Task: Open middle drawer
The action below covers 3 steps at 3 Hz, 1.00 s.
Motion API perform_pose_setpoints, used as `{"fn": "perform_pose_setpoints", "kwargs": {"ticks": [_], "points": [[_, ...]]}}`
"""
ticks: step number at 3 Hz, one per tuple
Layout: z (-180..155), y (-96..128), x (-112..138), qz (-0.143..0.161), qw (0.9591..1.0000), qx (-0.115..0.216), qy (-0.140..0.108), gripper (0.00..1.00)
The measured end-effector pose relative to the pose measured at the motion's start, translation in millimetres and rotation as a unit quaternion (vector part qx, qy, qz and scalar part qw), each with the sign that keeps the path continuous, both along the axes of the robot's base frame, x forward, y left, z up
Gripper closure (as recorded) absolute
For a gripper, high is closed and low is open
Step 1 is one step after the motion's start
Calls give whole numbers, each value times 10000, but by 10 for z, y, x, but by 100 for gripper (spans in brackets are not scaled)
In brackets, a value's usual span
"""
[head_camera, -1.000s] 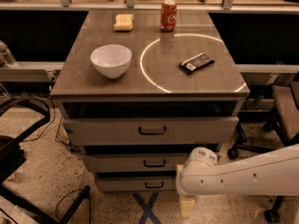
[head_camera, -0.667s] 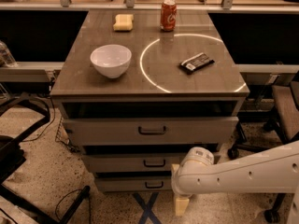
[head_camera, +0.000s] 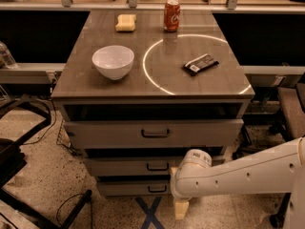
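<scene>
The robot's gripper should next move to the dark bar handle (head_camera: 157, 167) on the middle drawer, under the top drawer, and close there.
The middle drawer (head_camera: 119, 167) is the second grey-beige front of the cabinet, with a small dark bar handle (head_camera: 157, 166). It sits a little further out than the lowest drawer (head_camera: 128, 189) and further back than the top drawer (head_camera: 109, 133). My gripper (head_camera: 180, 205) hangs low at the end of the white arm (head_camera: 238, 175), which reaches in from the right. It is in front of the cabinet's lower right part, just right of and below the middle drawer's handle. The arm's wrist covers the right half of the middle drawer front.
On the tabletop (head_camera: 86, 80) are a white bowl (head_camera: 113, 61), a yellow sponge (head_camera: 126, 23), a red can (head_camera: 171, 15) and a dark snack bar (head_camera: 200, 64). A black chair base (head_camera: 28, 194) and cables lie at the left; blue tape X (head_camera: 151, 213) marks the floor.
The arm has moved left, bringing the gripper closer in under the middle drawer's handle. The drawers have not moved.
</scene>
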<state>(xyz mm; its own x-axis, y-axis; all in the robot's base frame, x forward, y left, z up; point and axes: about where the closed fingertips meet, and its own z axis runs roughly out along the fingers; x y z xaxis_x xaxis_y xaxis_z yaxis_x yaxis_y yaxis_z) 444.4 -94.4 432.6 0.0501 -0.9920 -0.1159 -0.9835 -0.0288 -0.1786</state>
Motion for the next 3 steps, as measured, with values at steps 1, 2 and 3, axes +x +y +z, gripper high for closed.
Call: {"fn": "perform_pose_setpoints", "kwargs": {"ticks": [1,2,3], "points": [[-55,274,102,301,9995,-50,-24,0],[-123,472,152,538,9985,-125,-5,0],[-223,594,193,648,9977,-186,39,0]]}}
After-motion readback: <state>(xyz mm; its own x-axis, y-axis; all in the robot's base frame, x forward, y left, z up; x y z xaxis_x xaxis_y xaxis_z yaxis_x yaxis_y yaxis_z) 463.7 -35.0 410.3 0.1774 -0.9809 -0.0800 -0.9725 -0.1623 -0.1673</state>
